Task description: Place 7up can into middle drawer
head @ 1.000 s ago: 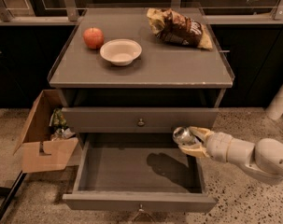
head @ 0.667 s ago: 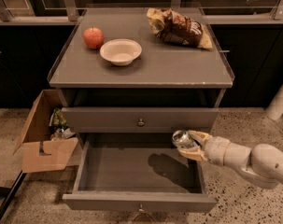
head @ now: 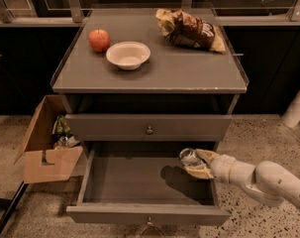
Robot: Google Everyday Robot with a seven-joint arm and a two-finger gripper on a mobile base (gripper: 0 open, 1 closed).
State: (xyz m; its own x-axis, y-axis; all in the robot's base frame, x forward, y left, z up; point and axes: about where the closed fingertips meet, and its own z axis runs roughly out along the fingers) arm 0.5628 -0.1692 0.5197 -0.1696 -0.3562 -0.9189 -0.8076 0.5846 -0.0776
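The robot's gripper will set the 7up can, now held above the drawer, down on the bottom of the open middle drawer, near the side point(head: 186, 173) closest to the robot's arm.
The 7up can point(head: 189, 157), silvery with a shiny metal top, is held in my gripper point(head: 199, 163) above the right side of the open middle drawer point(head: 139, 180). The gripper comes in from the right on a white arm and is shut on the can, with tan fingers point(head: 205, 155) around it. The can casts a shadow on the drawer floor just to its left. The drawer is pulled out, grey and shallow, with a small knob on its front panel point(head: 148, 220).
The closed drawer front above has a round brass knob point(head: 149, 130). On the cabinet top point(head: 189, 63) sit an apple point(head: 99, 39), a white bowl point(head: 128, 55) and a brown and yellow snack bag point(head: 189, 29). An open cardboard box point(head: 45, 148) stands on the floor at the left.
My gripper with the can has moved slightly left and down over the drawer's right side. Nothing else has moved.
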